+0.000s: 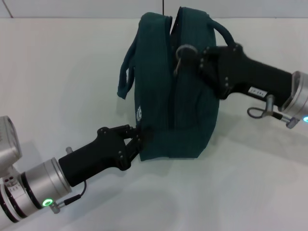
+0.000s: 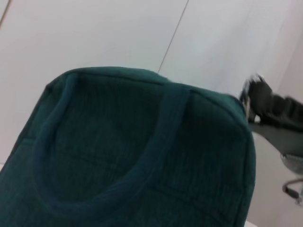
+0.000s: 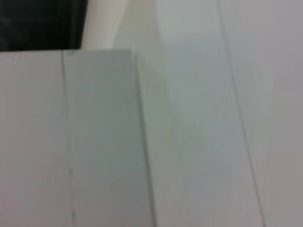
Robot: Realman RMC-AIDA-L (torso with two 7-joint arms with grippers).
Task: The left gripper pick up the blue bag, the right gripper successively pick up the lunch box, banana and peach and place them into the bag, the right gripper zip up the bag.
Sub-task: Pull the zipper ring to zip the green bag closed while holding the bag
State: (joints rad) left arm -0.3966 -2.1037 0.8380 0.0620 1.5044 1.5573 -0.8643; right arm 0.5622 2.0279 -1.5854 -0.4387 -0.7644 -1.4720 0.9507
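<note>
My left gripper will take the bag deeper in and brace (image 1: 160, 134) it while my right gripper zips, as it meets only the edge of the bag's near corner now.
The dark teal-blue bag (image 1: 168, 86) stands upright on the white table, its top seam running front to back, one handle drooping at its left. My left gripper (image 1: 139, 139) is shut on the bag's lower front-left corner. My right gripper (image 1: 180, 57) is at the bag's top right, by the zip line, shut on what looks like the zip pull. The left wrist view shows the bag's side and strap (image 2: 142, 151) up close, with the right gripper (image 2: 258, 97) beyond it. The lunch box, banana and peach are out of view.
The white table (image 1: 57, 72) spreads all around the bag. The right wrist view shows pale wall panels (image 3: 189, 142) and a black object in the top left corner.
</note>
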